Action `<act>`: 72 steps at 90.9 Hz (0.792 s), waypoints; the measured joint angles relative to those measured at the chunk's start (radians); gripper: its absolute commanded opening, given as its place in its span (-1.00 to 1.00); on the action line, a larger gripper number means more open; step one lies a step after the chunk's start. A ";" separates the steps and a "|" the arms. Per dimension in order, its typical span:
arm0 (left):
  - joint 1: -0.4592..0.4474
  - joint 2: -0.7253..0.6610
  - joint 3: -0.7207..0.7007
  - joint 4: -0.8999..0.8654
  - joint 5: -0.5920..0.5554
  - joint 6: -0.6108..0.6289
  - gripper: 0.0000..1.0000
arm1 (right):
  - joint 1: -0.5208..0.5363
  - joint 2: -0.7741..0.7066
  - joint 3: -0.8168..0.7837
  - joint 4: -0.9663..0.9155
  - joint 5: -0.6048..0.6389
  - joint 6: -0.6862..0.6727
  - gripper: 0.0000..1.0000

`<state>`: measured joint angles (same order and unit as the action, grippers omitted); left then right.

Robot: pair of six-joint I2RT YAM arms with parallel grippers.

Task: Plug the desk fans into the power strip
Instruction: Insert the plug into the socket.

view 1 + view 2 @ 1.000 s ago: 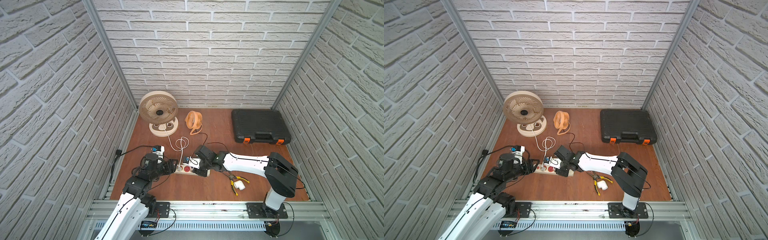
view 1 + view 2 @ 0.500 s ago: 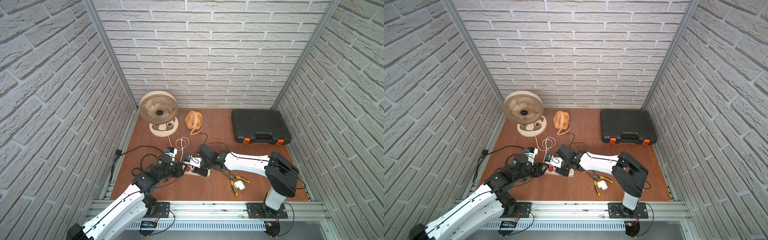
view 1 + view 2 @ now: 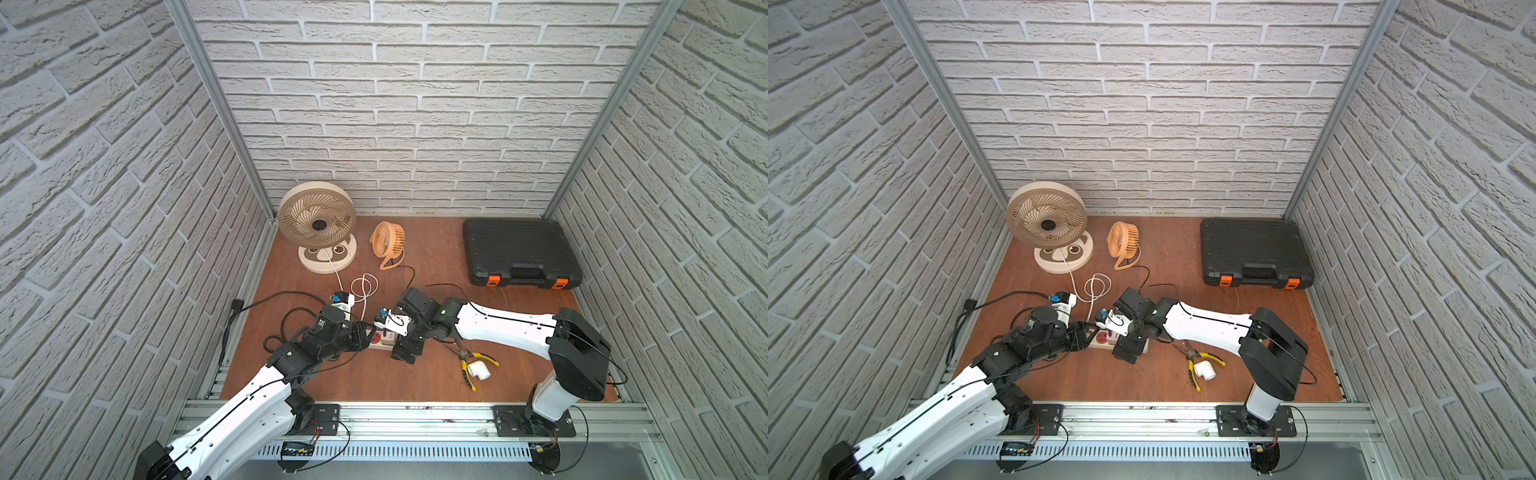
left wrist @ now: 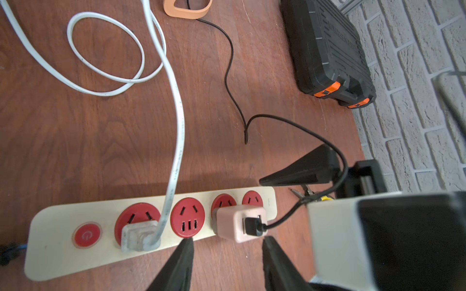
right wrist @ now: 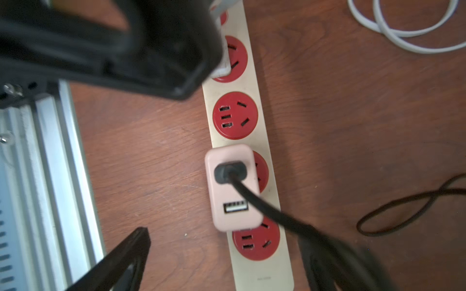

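My right gripper will take the pink USB adapter by its loose end (image 5: 236, 218) while my left gripper braces the cable end, as the adapter sits shallow in its red socket.
The cream power strip (image 4: 63, 221) (image 5: 262, 274) lies near the floor's front, seen in both top views (image 3: 382, 338) (image 3: 1100, 338). A pink USB adapter (image 4: 239, 221) (image 5: 232, 186) sits in its third red socket. A black cable (image 4: 232, 75) runs from the adapter toward the small orange desk fan (image 3: 388, 241) (image 3: 1123, 241). My right gripper (image 5: 224, 247) (image 3: 405, 349) is open wide astride the strip's far end, off the adapter. My left gripper (image 4: 228, 254) (image 3: 361, 334) is open beside the strip's edge, nothing between its fingers (image 4: 186, 254).
A large beige fan (image 3: 318, 220) stands at the back left; its white cord (image 4: 176, 126) ends in a plug (image 4: 140, 238) in the first socket. A black tool case (image 3: 519, 253) lies back right. Yellow pliers (image 3: 473, 361) and a white pipe elbow (image 3: 480, 370) lie front right.
My right gripper has opened wide and let go of the pink adapter, which stays in its socket. My left arm has slid right along the strip, jaws slightly narrower.
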<state>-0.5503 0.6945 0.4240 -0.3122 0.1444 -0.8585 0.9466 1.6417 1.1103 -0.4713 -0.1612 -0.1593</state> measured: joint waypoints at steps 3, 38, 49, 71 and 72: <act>-0.001 -0.001 0.000 0.002 0.000 -0.001 -0.04 | 0.000 -0.030 -0.008 0.001 0.001 0.013 1.00; -0.001 -0.007 -0.022 0.031 0.011 -0.031 -0.24 | -0.004 -0.319 -0.169 0.096 0.060 0.382 0.99; -0.001 0.021 -0.038 0.058 0.025 -0.043 -0.30 | -0.026 -0.365 -0.300 0.245 0.005 0.533 0.65; -0.001 0.107 -0.055 0.118 0.051 -0.059 -0.36 | -0.051 -0.263 -0.309 0.357 -0.043 0.714 -0.20; -0.001 0.111 -0.056 0.121 0.052 -0.061 -0.37 | -0.051 -0.258 -0.308 0.362 -0.043 0.721 -0.21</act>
<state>-0.5510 0.8059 0.3679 -0.1909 0.1963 -0.9192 0.8959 1.3838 0.8021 -0.1093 -0.2043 0.5613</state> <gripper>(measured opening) 0.321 0.405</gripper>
